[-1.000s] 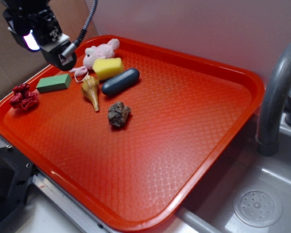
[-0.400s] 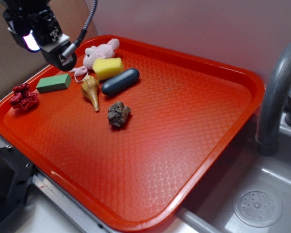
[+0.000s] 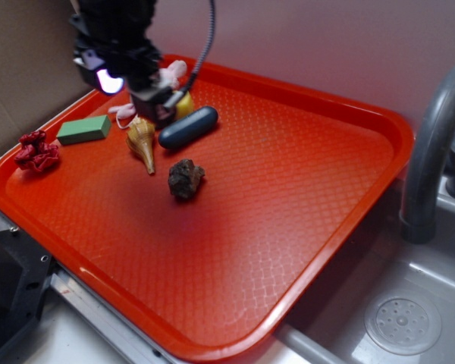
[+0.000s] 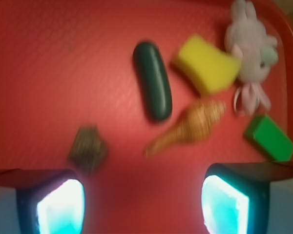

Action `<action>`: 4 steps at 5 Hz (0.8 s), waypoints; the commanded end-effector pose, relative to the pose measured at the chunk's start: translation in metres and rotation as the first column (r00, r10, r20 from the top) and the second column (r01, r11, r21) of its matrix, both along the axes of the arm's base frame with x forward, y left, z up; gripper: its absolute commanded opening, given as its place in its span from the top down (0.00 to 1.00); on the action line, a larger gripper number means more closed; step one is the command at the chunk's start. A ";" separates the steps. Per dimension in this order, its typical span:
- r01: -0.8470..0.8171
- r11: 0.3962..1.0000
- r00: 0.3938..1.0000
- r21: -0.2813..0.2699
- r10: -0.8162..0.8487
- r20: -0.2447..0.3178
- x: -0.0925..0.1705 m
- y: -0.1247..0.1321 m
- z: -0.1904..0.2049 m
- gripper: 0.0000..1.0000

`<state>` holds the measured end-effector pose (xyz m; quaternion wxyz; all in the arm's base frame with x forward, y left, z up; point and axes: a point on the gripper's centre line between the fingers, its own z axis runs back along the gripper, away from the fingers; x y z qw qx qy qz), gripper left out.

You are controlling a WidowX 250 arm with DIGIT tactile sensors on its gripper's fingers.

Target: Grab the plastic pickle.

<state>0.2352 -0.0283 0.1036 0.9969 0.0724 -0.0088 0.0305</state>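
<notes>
The middle of the plastic pickle (image 3: pixel 188 128) (image 4: pixel 154 82), between its two rounded ends, is the next place my gripper should go to and close on.
The plastic pickle (image 3: pixel 189 127) (image 4: pixel 153 80) is a smooth dark blue-grey capsule lying flat on the red tray (image 3: pixel 288 189), beside a yellow sponge (image 4: pixel 207 65). My gripper (image 3: pixel 153 102) (image 4: pixel 142 207) hovers above the tray just left of the pickle, over the sponge and the tan seashell (image 3: pixel 142 142). It stands open, fingers wide apart, with only bare tray between them. In the wrist view the pickle lies ahead of the fingers, well clear of them.
A grey-brown rock (image 3: pixel 186 178) (image 4: pixel 88 148) sits in front of the pickle. A pink plush bunny (image 4: pixel 251 46), green block (image 3: pixel 84 130) and red crumpled thing (image 3: pixel 36 149) lie at the tray's left. A sink with a faucet (image 3: pixel 432 152) is to the right.
The gripper has swung right and down from the tray's far left corner to above the sponge and seashell, next to the pickle. The objects have not moved.
</notes>
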 end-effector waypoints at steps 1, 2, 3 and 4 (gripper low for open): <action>0.063 0.997 0.992 -0.034 -0.067 -0.111 0.063 0.003 -0.050 0.00; 0.137 0.989 0.977 -0.062 -0.145 -0.158 0.072 0.004 -0.066 0.00; 0.110 0.992 0.968 -0.066 -0.122 -0.220 0.069 0.012 -0.080 0.00; 0.083 0.996 0.982 -0.019 -0.085 -0.166 0.052 0.019 -0.064 0.00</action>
